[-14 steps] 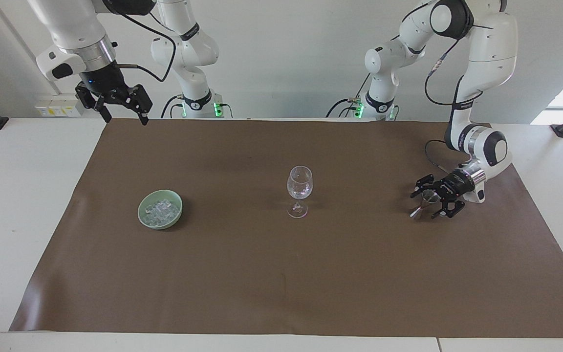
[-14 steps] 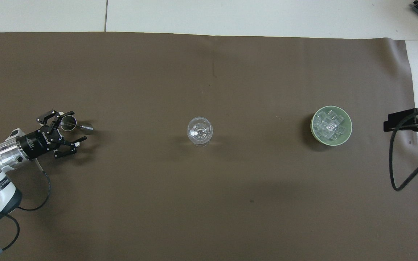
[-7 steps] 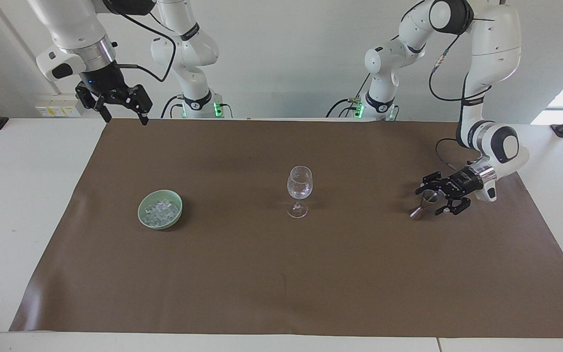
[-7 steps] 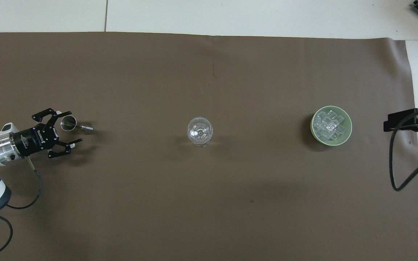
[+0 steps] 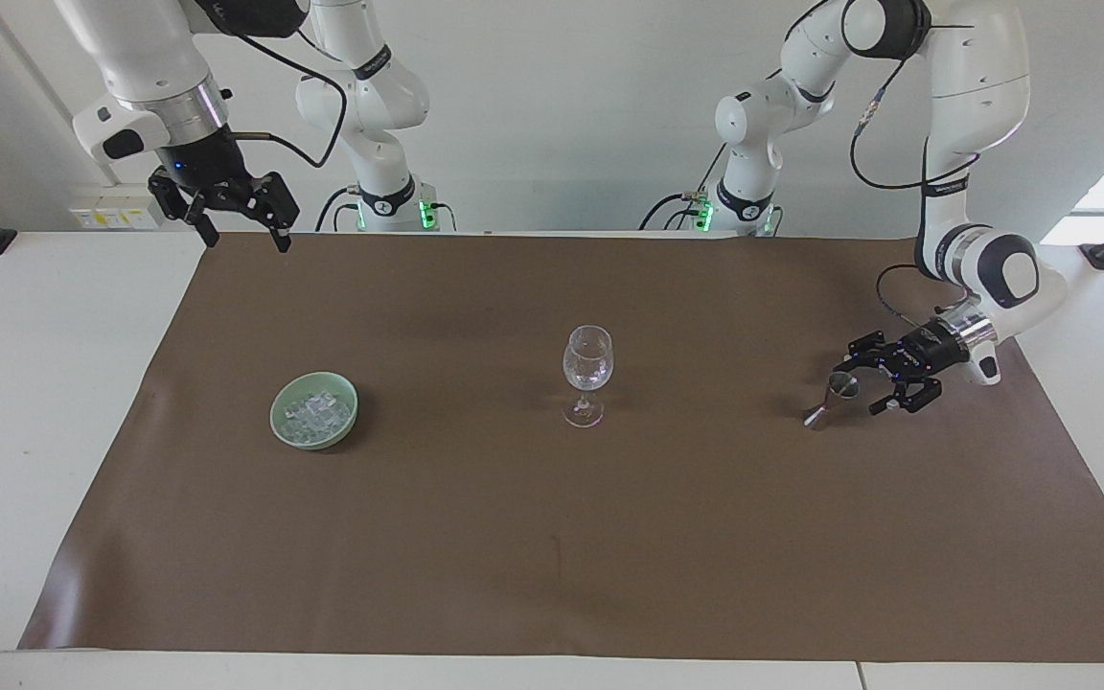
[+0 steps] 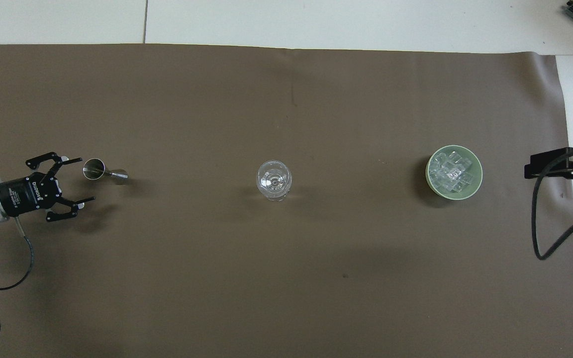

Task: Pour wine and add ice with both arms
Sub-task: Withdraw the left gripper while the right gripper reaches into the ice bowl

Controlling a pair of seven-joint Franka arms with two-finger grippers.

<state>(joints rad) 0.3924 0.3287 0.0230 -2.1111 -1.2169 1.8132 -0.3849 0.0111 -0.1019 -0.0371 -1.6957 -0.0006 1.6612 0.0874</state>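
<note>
My right gripper is to go to the pale green bowl next and close on the ice heaped in the bowl's middle (image 6: pixel 450 173).
A clear wine glass (image 5: pixel 587 369) (image 6: pixel 274 180) stands at the middle of the brown mat. The ice (image 5: pixel 315 412) (image 6: pixel 453 171) is heaped in a pale green bowl (image 5: pixel 276 414) (image 6: pixel 428 175) toward the right arm's end. A small metal measuring cup (image 5: pixel 835 391) (image 6: pixel 98 170) stands toward the left arm's end. My left gripper (image 5: pixel 859 387) (image 6: pixel 78 180) hovers low just beside that cup, open, with nothing between its fingers and the cup outside them. My right gripper (image 5: pixel 247 240) hangs open and empty over the mat's edge at the right arm's end.
The brown mat (image 5: pixel 552 537) covers most of the white table. White tabletop borders the mat at both ends. A black cable loops from the right arm in the overhead view.
My left gripper has drawn back from the metal cup toward the left arm's end of the table, staying open. The cup stays where it was. The right gripper has barely moved.
</note>
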